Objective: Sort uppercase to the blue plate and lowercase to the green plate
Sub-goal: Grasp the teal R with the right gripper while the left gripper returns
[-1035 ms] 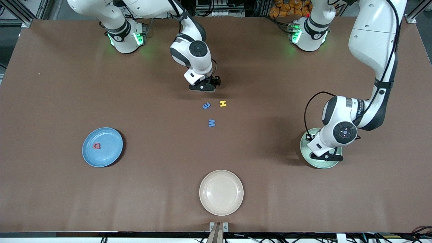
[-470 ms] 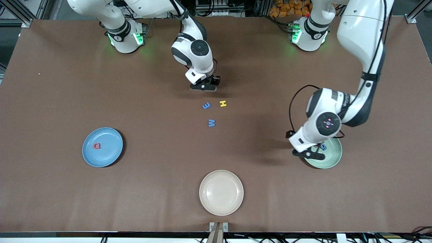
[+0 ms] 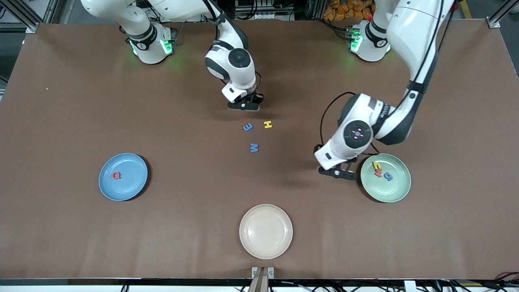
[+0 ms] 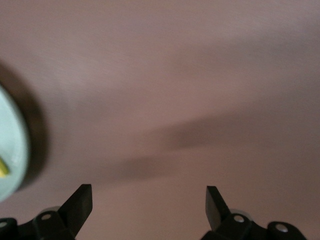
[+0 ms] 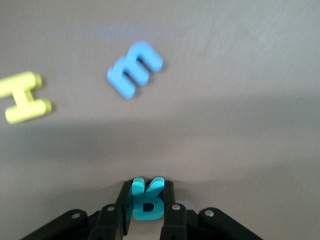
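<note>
The robot's right gripper will set the teal R down in the blue plate [image 3: 123, 168], just to the left of the red Q.
My right gripper [image 3: 243, 106] is shut on the teal R [image 5: 146, 202] over bare table close to the blue m [image 3: 247, 127] and yellow H [image 3: 267, 124]; both also show in the right wrist view, m [image 5: 135, 68] and H [image 5: 22, 97]. The blue M [image 3: 254, 147] lies nearer the camera. The red Q [image 3: 116, 175] lies in the blue plate [image 3: 134, 162]. The green plate [image 3: 399, 190] holds the yellow h [image 3: 376, 164], red w [image 3: 378, 173] and blue g [image 3: 388, 176]. My left gripper [image 3: 338, 172] is open and empty over the table beside the green plate [image 4: 10, 150].
A cream plate [image 3: 266, 231] sits near the table's front edge at the middle. The brown table [image 3: 182, 121] is bare between the plates and the letters.
My left gripper has moved off the green plate toward the table's middle, uncovering the h, w and g in it. My right gripper has hardly moved.
</note>
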`<state>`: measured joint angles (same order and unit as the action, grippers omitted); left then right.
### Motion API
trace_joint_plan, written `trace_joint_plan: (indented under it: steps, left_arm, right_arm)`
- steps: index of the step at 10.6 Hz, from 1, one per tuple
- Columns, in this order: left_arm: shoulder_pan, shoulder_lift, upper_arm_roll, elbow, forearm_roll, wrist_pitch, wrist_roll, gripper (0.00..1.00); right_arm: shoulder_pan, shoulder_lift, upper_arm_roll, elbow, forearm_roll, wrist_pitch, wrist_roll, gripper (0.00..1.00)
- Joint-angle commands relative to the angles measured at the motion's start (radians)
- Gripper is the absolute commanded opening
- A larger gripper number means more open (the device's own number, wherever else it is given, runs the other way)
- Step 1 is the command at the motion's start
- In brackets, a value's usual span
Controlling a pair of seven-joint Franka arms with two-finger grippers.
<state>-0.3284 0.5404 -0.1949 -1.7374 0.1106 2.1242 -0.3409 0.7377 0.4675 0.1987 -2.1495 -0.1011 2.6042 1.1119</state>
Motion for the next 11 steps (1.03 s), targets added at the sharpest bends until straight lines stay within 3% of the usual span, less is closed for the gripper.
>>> trace_joint_plan:
  steps: [1, 4, 8, 11]
  left_arm:
    - [-0.029, 0.001, -0.024, -0.005, -0.023, 0.000, -0.084, 1.00]
    - [-0.066, 0.021, -0.077, 0.018, -0.048, 0.040, -0.260, 1.00]
    - [-0.250, 0.130, -0.077, 0.195, -0.042, 0.045, -0.429, 1.00]
    - [-0.329, 0.165, -0.078, 0.213, 0.047, 0.153, -0.330, 1.00]
  right_arm:
    - [-0.091, -0.085, 0.004, -0.007, -0.055, -0.105, -0.044, 0.00]
    - [-0.257, -0.141, -0.001, -0.004, -0.057, -0.206, -0.307, 0.00]
    - [-0.542, -0.141, -0.007, 0.003, -0.057, -0.214, -0.718, 0.00]
    - [-0.569, -0.136, -0.137, 0.014, -0.058, -0.214, -0.982, 0.00]
